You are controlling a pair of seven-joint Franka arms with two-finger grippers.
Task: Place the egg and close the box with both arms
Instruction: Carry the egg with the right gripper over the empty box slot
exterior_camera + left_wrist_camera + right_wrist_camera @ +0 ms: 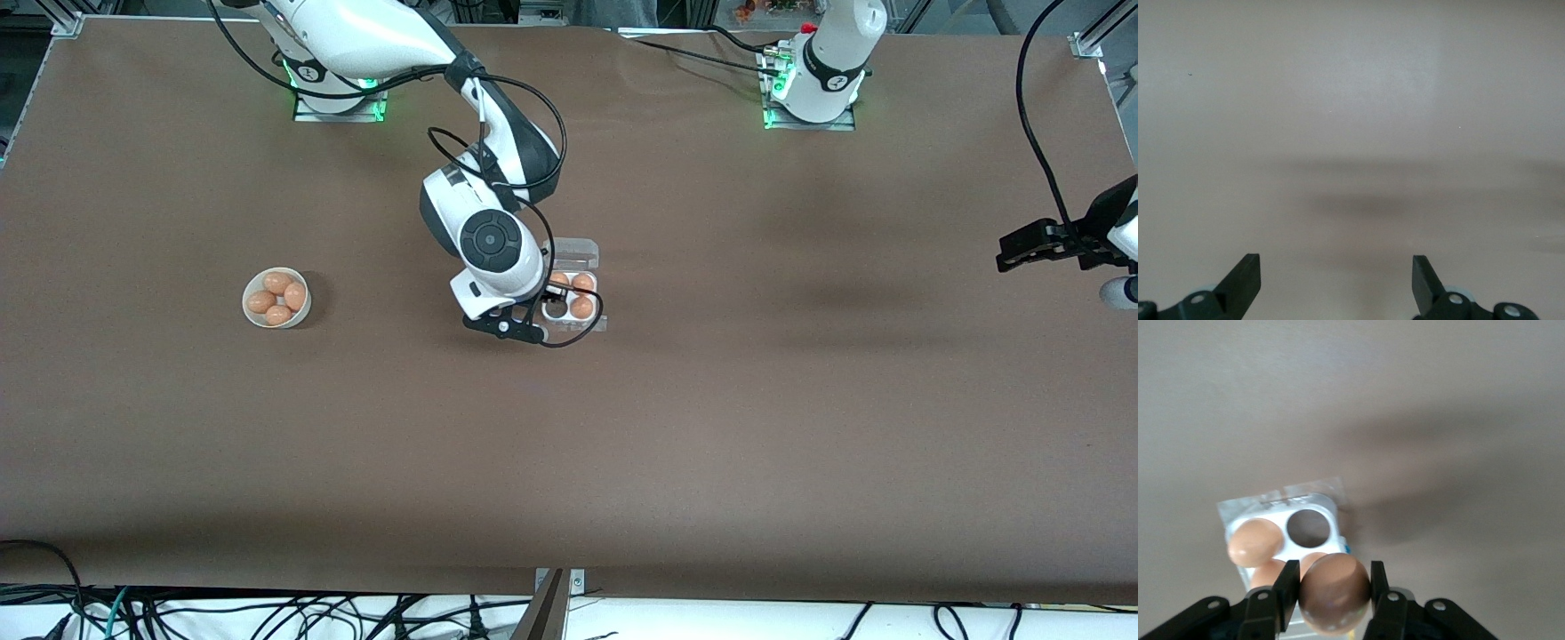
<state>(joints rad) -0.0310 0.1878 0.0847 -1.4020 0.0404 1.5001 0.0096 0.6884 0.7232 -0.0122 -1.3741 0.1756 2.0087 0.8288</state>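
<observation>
The robot's right gripper needs to release the egg in the empty cell of the box [556, 308] [1308, 528], among the eggs that are already there.
The box [576, 298] lies mid-table with its clear lid [574, 253] open. It holds three eggs and has one empty cell [556, 310]. My right gripper [551, 302] is over the box and shut on the egg [1335, 592]. In the right wrist view the right gripper [1333, 575] holds the egg above the box [1281, 503], whose empty cell [1308, 527] shows next to an egg [1255, 543]. My left gripper [1031, 246] waits at the left arm's end of the table. In the left wrist view the left gripper [1336, 267] is open and empty over bare table.
A round white bowl [252, 318] with several more eggs stands toward the right arm's end of the table. The right arm's black cable [569, 342] hangs by the box. The brown table [711, 427] stretches wide nearer the front camera.
</observation>
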